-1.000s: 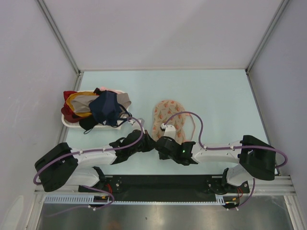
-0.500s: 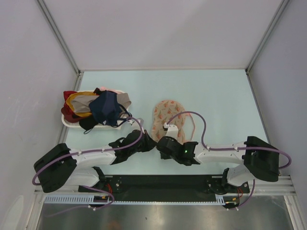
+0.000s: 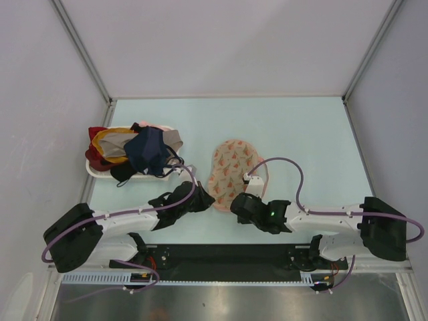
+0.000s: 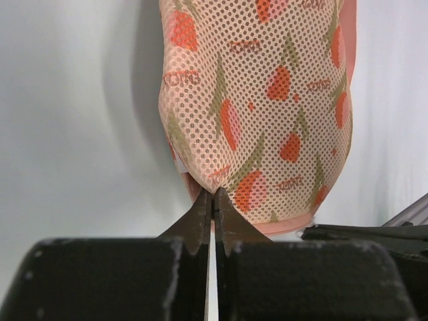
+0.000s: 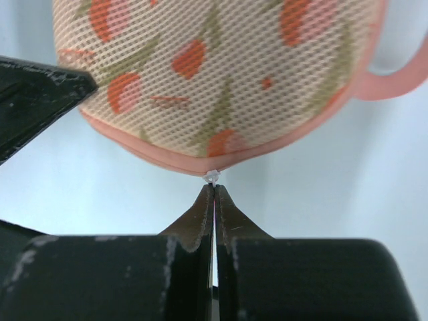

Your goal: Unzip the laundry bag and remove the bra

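Observation:
The zip edge is bending as my left gripper pinches a bunched fold of mesh, so it should open and take the pink rim nearer the zip pull (image 4: 275,227).
The laundry bag (image 3: 232,168) is a flat oval beige-pink mesh pouch with red-orange motifs and pink edging, lying mid-table. My left gripper (image 3: 208,200) is shut on the bag's near left edge; the left wrist view shows its tips (image 4: 214,195) pinching the mesh (image 4: 261,100). My right gripper (image 3: 235,202) is shut on the small white zip pull (image 5: 212,177) at the bag's near pink rim (image 5: 167,157). The bra is not visible.
A white tray (image 3: 100,172) at the left holds a heap of navy, red and yellow garments (image 3: 137,150). A pink loop (image 5: 394,77) sticks out from the bag's right side. Grey walls enclose the table.
My right gripper has moved right along the bag's near edge with the zip pull, and its arm has shifted right. The bag has spread flatter. My left gripper has stayed pinching the bag.

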`<state>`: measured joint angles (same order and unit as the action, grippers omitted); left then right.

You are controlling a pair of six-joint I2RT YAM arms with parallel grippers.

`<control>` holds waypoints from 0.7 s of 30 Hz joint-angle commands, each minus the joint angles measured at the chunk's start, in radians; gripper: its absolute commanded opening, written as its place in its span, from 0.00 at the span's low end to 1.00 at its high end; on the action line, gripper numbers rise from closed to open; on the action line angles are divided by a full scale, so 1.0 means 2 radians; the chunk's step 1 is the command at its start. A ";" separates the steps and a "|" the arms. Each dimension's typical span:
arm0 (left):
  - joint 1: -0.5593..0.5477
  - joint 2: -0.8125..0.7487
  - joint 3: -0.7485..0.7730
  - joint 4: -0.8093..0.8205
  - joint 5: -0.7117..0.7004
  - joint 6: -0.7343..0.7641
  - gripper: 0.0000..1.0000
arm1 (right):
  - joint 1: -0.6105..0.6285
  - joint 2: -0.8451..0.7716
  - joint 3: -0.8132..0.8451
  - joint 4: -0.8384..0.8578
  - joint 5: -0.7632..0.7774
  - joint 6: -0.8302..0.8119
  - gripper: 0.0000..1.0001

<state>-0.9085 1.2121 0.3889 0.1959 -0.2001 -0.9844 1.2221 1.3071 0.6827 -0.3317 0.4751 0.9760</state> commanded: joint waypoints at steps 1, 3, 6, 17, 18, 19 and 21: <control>0.011 -0.015 -0.006 -0.009 -0.029 0.018 0.00 | -0.011 -0.032 -0.012 -0.037 0.032 0.007 0.00; 0.012 -0.015 -0.005 -0.010 -0.027 0.019 0.00 | -0.014 -0.036 -0.012 -0.038 0.032 0.005 0.00; 0.016 -0.010 -0.002 -0.009 -0.025 0.022 0.00 | -0.015 -0.036 -0.010 -0.036 0.029 0.001 0.00; 0.038 0.001 0.031 -0.018 -0.028 0.069 0.00 | 0.011 -0.003 0.010 -0.007 0.006 -0.009 0.00; 0.049 0.005 0.034 -0.020 -0.026 0.071 0.00 | 0.016 0.003 0.015 -0.005 0.003 -0.013 0.00; 0.055 0.008 0.037 -0.020 -0.026 0.076 0.00 | 0.018 0.008 0.023 -0.001 0.002 -0.016 0.00; 0.066 0.010 0.039 -0.019 -0.027 0.083 0.00 | 0.022 0.024 0.031 0.006 -0.005 -0.024 0.00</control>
<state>-0.8402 1.2179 0.4232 0.1650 -0.1921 -0.8928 1.2411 1.3136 0.6903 -0.3153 0.4774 0.9638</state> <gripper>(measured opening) 0.008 0.009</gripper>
